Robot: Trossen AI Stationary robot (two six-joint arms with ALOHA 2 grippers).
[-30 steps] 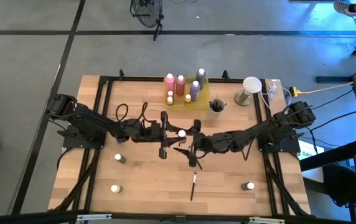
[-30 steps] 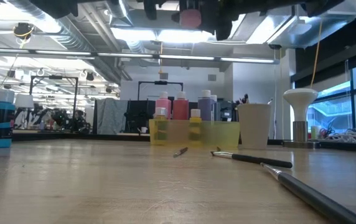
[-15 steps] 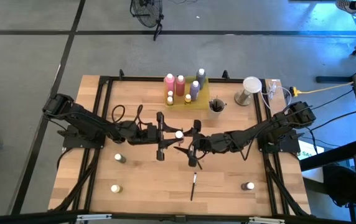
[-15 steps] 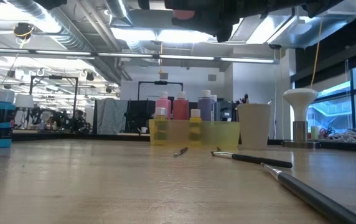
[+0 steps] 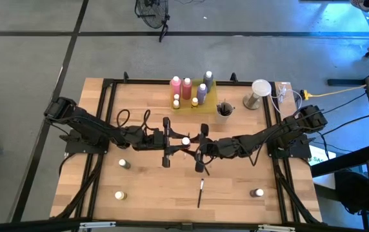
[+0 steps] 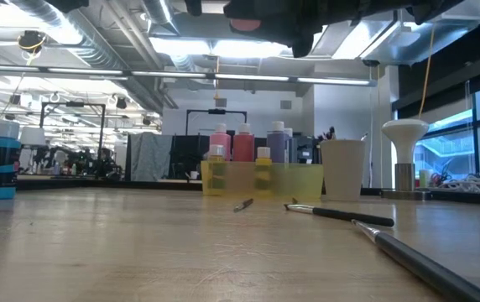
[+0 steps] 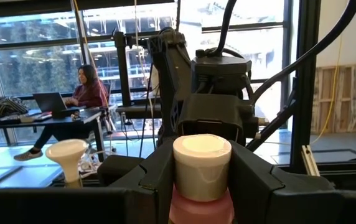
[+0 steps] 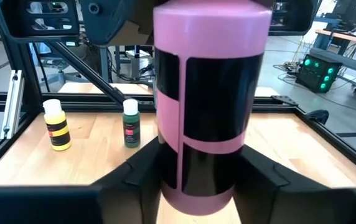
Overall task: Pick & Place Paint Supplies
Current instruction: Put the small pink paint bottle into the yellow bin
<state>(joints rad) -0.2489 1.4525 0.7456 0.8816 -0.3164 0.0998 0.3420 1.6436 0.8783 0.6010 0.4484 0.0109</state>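
Observation:
The robot's left gripper pinches the pink bottle at its white cap, so it should open and take the black label (image 8: 220, 93) lower down before the right gripper releases.
A pink paint bottle with a white cap (image 5: 186, 140) and a black label (image 8: 212, 93) is held upright, high over the table's middle. Its pink base shows at the top of the low view (image 6: 244, 24). My left gripper (image 5: 177, 142) and my right gripper (image 5: 195, 145) face each other, both shut on it. A yellow tray (image 5: 193, 102) at the far middle holds pink, purple and grey bottles. A dark brush (image 5: 200, 191) lies on the table in front of the grippers. My left gripper pinches the bottle's top, at the cap and pink shoulder (image 7: 200, 208), between its two fingers. It comes level from the table's left. The bottle is upright, clear of the table. My right gripper pinches the bottle's lower body (image 8: 206, 186), at the lower part of the black label, between its two fingers. It comes level from the table's right.
A cup (image 5: 224, 109) with brushes and a white mushroom-shaped stand (image 5: 259, 91) are at the far right. Small bottles stand at the near left (image 5: 124, 164) (image 5: 119, 194) and near right (image 5: 257, 193). Two brushes lie in the low view (image 6: 341, 216) (image 6: 416, 260).
My left gripper has drawn a little toward the table's left edge, and the bottle's cap has shifted slightly with it. The bottle has stayed at about the same height. My right gripper has stayed in place.

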